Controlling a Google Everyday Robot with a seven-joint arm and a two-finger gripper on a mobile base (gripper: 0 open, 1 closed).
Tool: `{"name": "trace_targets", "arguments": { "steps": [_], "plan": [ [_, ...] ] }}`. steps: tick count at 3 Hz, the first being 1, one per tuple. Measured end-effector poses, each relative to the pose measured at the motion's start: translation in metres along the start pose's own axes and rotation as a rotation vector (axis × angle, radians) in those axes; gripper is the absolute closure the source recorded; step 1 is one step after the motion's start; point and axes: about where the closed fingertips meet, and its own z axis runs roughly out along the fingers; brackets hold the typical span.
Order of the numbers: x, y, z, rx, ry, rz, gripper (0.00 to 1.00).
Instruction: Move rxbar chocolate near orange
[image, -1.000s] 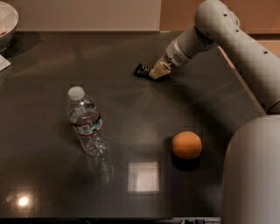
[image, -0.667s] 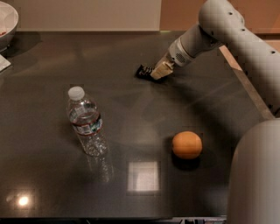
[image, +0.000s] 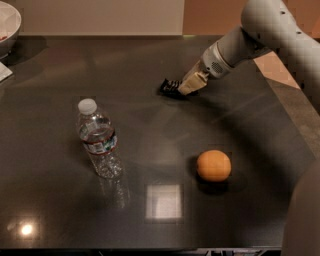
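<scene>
My gripper has the rxbar chocolate, now held just at the table surface. It will let go of it on the dark table (image: 219, 134) just behind the orange.
The rxbar chocolate (image: 170, 86), a small black wrapper, is at the tip of my gripper (image: 180, 88) in the upper middle of the dark table (image: 150, 135). The gripper reaches in from the upper right, is shut on the bar's right end and holds it just at the table surface. The orange (image: 213, 166) sits on the table toward the front right, well apart from the bar and below the gripper in the picture.
A clear water bottle (image: 99, 140) stands upright at the left middle. A white bowl (image: 9, 25) is at the far left corner. My arm (image: 260, 35) spans the upper right, and the robot body (image: 305, 215) fills the lower right edge.
My gripper and the rxbar chocolate have moved together a little to the right and toward the front. The orange and bottle have not moved.
</scene>
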Motion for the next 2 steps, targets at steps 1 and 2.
{"name": "trace_targets", "arguments": {
  "steps": [1, 2],
  "plan": [
    [0.014, 0.023, -0.019, -0.026, 0.004, -0.002, 1.0],
    [0.034, 0.045, -0.043, -0.047, 0.008, -0.01, 1.0]
  ]
}}
